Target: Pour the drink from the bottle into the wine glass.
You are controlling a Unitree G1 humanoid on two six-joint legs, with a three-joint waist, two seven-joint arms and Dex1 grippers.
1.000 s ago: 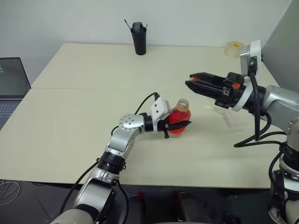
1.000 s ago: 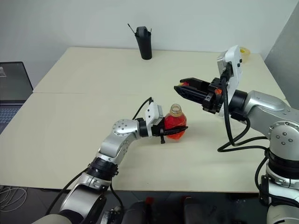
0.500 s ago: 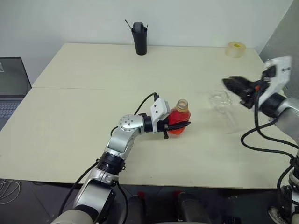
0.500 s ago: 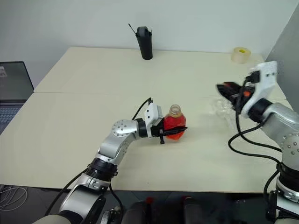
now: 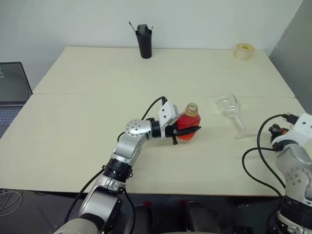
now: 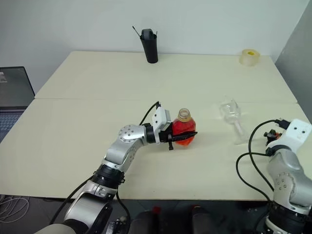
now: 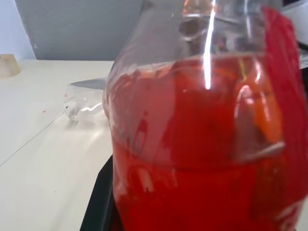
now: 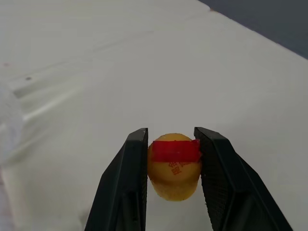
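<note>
My left gripper is to let go of the bottle, which is mid-table now, next. Next, I set it down on the cream table [image 5: 112, 117] near its seam, toward the laptop.
The bottle [image 5: 189, 118] stands mid-table with its neck uncapped, and the red-orange drink [image 7: 192, 168] fills its lower part. My left gripper [image 5: 188, 130] reaches in level from the left and is shut on the bottle's body. To its right lies the clear wine glass [image 5: 230, 105], its bowl left of its foot. My right gripper [image 8: 171, 139] is low at the table's right edge [image 6: 271, 134], shut on the bottle's yellow cap [image 8: 174, 168], which bears a strip of red tape.
A tall black cup [image 5: 145, 41] with sticks stands at the back of the cream table [image 5: 97, 73], and a tape roll [image 5: 243, 50] lies at the back right. A laptop [image 5: 12, 92] sits off the left edge. A grey panel [image 5: 297, 48] rises on the right.
My right arm swung from above the bottle to the right and down to the table's right edge, carrying the cap. The left gripper and bottle stayed put.
</note>
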